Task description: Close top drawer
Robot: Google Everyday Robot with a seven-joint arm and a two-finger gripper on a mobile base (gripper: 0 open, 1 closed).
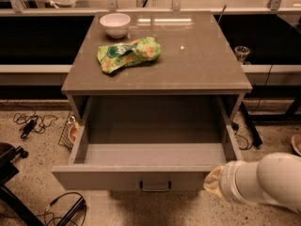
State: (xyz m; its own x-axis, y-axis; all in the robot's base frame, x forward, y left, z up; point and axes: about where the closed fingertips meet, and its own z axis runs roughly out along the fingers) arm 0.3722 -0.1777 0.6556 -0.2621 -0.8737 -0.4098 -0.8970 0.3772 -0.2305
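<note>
The top drawer, which now stands part way open, will be let go by my gripper with its front just below the tabletop's front edge (152, 124).
The top drawer (108, 177) stands open below the grey-tan tabletop (197, 65), pulled out part way. Its grey box interior (155, 153) holds nothing I can see. A small dark bar handle (155, 188) sits at the middle of its front. My gripper (212, 181) is at the lower right, at the end of a thick white arm (268, 180). Its tan tip is against the right end of the drawer front.
A white bowl (115, 23) and a green snack bag (128, 54) lie on the tabletop. Cables (30, 123) and a dark stand (11, 173) are on the speckled floor at the left. A black table leg (249, 124) stands at the right.
</note>
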